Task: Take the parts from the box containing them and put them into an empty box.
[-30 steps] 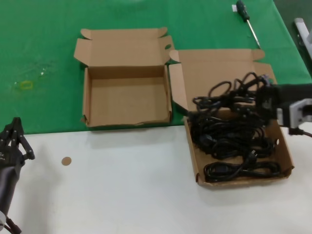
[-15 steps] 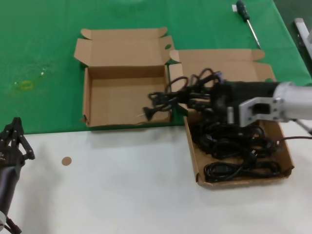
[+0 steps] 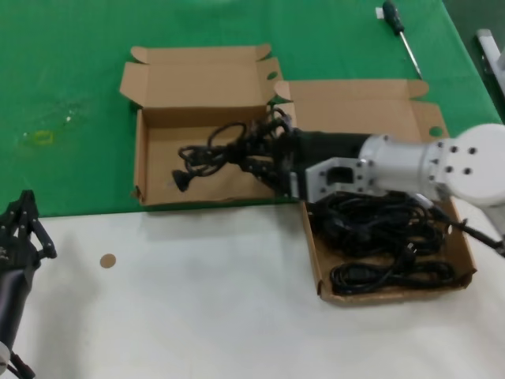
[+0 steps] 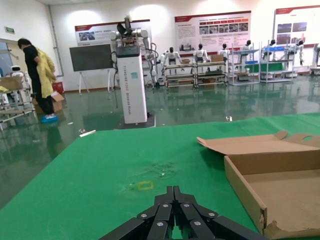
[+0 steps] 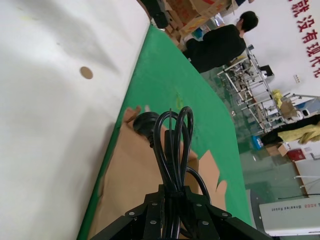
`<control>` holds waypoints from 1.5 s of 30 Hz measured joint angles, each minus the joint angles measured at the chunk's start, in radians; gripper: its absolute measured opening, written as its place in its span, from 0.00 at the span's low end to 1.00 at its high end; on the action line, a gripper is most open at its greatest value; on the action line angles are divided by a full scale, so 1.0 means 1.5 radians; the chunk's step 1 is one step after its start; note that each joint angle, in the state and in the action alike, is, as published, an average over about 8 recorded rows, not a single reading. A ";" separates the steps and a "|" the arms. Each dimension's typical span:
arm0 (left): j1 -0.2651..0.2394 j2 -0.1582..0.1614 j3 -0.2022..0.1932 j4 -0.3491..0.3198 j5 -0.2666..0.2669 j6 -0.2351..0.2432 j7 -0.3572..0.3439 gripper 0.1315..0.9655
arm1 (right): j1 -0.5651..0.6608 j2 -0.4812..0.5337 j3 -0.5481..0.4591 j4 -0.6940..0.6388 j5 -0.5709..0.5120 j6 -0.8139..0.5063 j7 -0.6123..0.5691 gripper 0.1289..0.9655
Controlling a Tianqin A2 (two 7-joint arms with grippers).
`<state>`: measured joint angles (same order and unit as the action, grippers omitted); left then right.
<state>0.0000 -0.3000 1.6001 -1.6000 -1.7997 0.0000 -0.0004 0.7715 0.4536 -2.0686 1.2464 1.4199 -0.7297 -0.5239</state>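
Next, my right gripper releases the black cable bundle on the bottom of the empty box, toward its open lid (image 3: 199,142) (image 5: 169,177).
The empty box (image 3: 140,162) lies open on the green mat, left of the box containing the parts (image 3: 312,257), where several black cables (image 3: 379,229) still lie. My right gripper (image 3: 259,155) reaches over the empty box, shut on a bundle of black cable (image 3: 211,151) that hangs above its floor. In the right wrist view the cable loop (image 5: 172,132) sticks out between the gripper (image 5: 173,194) fingers, over the brown box floor (image 5: 127,182). My left gripper (image 3: 24,225) is parked at the table's near left, shut (image 4: 174,190) and holding nothing, with the empty box's wall (image 4: 242,187) beside it.
A screwdriver (image 3: 398,28) lies on the green mat at the far right. A small brown disc (image 3: 107,260) sits on the white table surface near the front left, also seen as the disc (image 5: 86,72). A yellow mark (image 3: 41,137) is on the mat's left.
My right gripper has carried the cable bundle leftward, from above the full box to above the empty box. The left arm has not moved.
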 joint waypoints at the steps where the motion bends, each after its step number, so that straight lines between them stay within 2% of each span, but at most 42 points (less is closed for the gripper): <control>1: 0.000 0.000 0.000 0.000 0.000 0.000 0.000 0.02 | 0.004 -0.009 -0.003 -0.010 -0.003 0.005 -0.002 0.10; 11: 0.000 0.000 0.000 0.000 0.000 0.000 0.000 0.02 | 0.038 -0.084 -0.020 -0.119 -0.007 0.045 -0.050 0.10; 22: 0.000 0.000 0.000 0.000 0.000 0.000 0.000 0.02 | 0.076 -0.127 -0.006 -0.240 0.019 0.073 -0.141 0.10; 34: 0.000 0.000 0.000 0.000 0.000 0.000 0.000 0.02 | 0.085 -0.145 0.001 -0.278 0.035 0.075 -0.174 0.12; 45: 0.000 0.000 0.000 0.000 0.000 0.000 0.000 0.02 | 0.084 -0.145 0.002 -0.281 0.036 0.074 -0.173 0.28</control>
<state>0.0000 -0.3000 1.6001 -1.6000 -1.7997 0.0000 -0.0004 0.8970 0.2357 -2.0661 0.8252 1.4740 -0.6189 -0.7839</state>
